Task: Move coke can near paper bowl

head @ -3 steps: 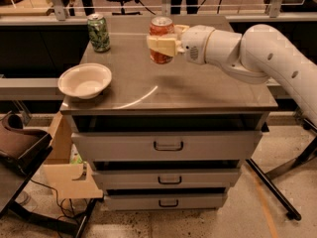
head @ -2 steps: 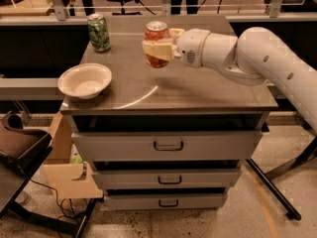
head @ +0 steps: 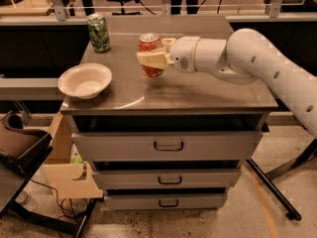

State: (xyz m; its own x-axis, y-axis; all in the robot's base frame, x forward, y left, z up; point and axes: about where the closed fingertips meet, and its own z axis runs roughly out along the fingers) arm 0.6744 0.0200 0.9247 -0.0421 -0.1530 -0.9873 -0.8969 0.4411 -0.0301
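Observation:
I need to release the coke can on the cabinet top just beside the paper bowl's rim (head: 133,80), facing the middle.
The coke can (head: 150,42), orange-red with a silver top, is held upright just above the middle of the cabinet top. My gripper (head: 153,58) reaches in from the right on a white arm and is shut on the can, its pale fingers (head: 152,60) clasping the can's middle. The paper bowl (head: 85,80), shallow and off-white, sits at the front left corner of the cabinet top (head: 198,93), about a bowl's width to the left of the can.
A green patterned can (head: 99,32) stands at the back left of the top. The cabinet has three closed drawers (head: 168,146) below. A cardboard box (head: 64,172) and a brown chair (head: 20,145) stand on the floor at the left.
My gripper has carried the coke can leftward and down toward the cabinet top, closer to the paper bowl. The bowl and the green can have not moved.

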